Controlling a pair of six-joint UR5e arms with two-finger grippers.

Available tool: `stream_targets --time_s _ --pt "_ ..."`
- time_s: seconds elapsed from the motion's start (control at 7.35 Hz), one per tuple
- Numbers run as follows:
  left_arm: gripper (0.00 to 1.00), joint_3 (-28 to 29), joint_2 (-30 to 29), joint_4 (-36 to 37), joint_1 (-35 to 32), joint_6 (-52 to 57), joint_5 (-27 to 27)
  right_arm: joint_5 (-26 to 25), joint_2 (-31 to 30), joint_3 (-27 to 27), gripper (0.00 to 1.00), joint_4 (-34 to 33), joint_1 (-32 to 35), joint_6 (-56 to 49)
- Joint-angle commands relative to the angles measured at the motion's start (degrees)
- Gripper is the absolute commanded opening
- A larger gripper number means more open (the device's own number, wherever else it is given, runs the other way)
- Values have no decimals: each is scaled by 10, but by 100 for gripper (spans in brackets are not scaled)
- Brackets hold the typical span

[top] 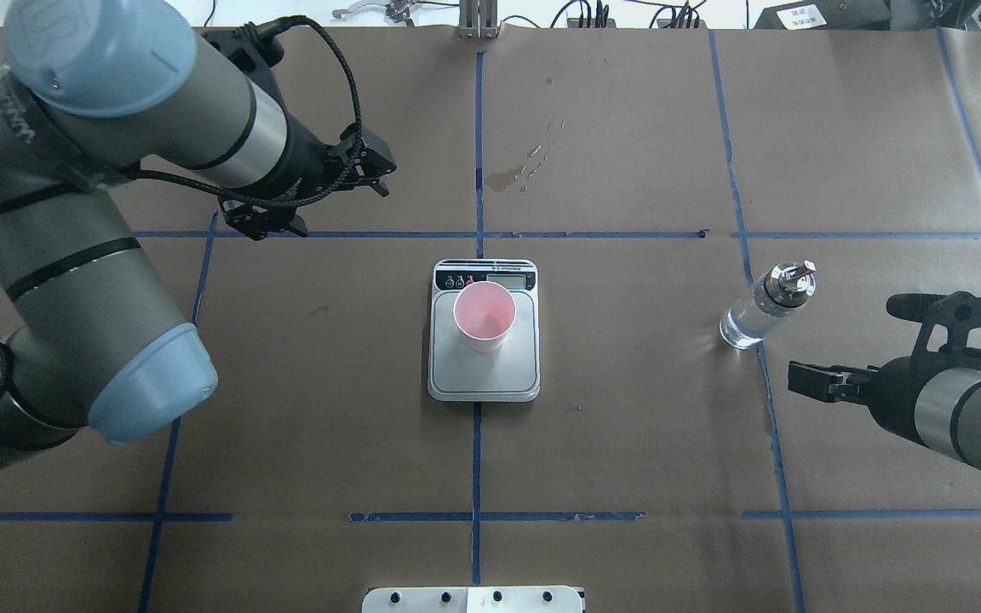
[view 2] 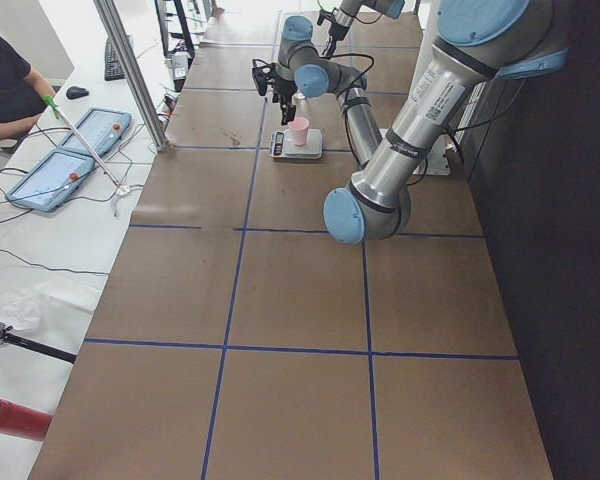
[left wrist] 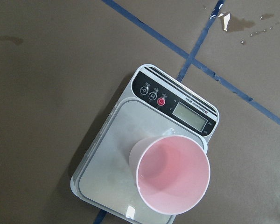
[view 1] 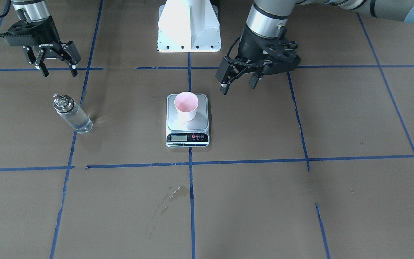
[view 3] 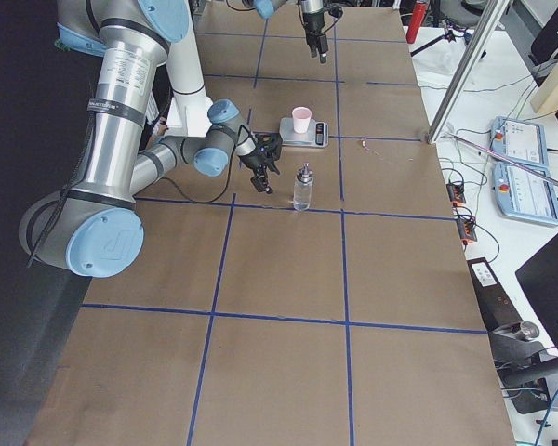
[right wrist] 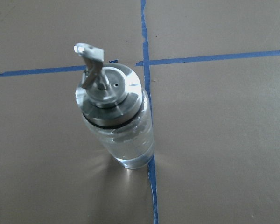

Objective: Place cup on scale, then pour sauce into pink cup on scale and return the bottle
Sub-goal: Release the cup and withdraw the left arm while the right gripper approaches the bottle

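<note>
The robot's right gripper will next move to the clear bottle with metal spout and close on the bottle's body (view 1: 75, 117) (right wrist: 129, 141), under the bottle's metal top.
The pink cup (view 1: 186, 105) stands upright on the steel platform of the scale (view 1: 187, 138) at the table's middle; both show in the overhead view, cup (top: 484, 317) and scale (top: 484, 379), and in the left wrist view, cup (left wrist: 172, 175) and scale (left wrist: 107, 158). The cup looks empty. The clear bottle (view 1: 72, 114) with metal spout stands on a blue tape line, holding clear liquid; the right wrist view (right wrist: 116, 121) looks down on it. My left gripper (view 1: 238, 89) is open and empty, raised beside the scale. My right gripper (view 1: 59, 73) is open and empty, short of the bottle (top: 765, 306).
A wet stain (view 1: 178, 192) marks the brown paper on the operators' side of the scale. The white robot base (view 1: 189, 27) sits behind the scale. Blue tape lines divide the table. Tablets (view 2: 70, 150) lie on a side bench.
</note>
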Motion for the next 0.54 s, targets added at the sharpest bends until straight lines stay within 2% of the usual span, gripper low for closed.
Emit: stream_targets --time_s 0.0,0.27,0.41 --pt "100 -22 60 4 -53 133 -5 -45 -2 -22 100 28 -19 -1" --pt "100 -39 140 3 -134 304 -26 -131 7 -38 100 28 -48 -1" --pt "100 -39 180 2 -177 400 -36 -156 26 -58 100 28 -59 -3"
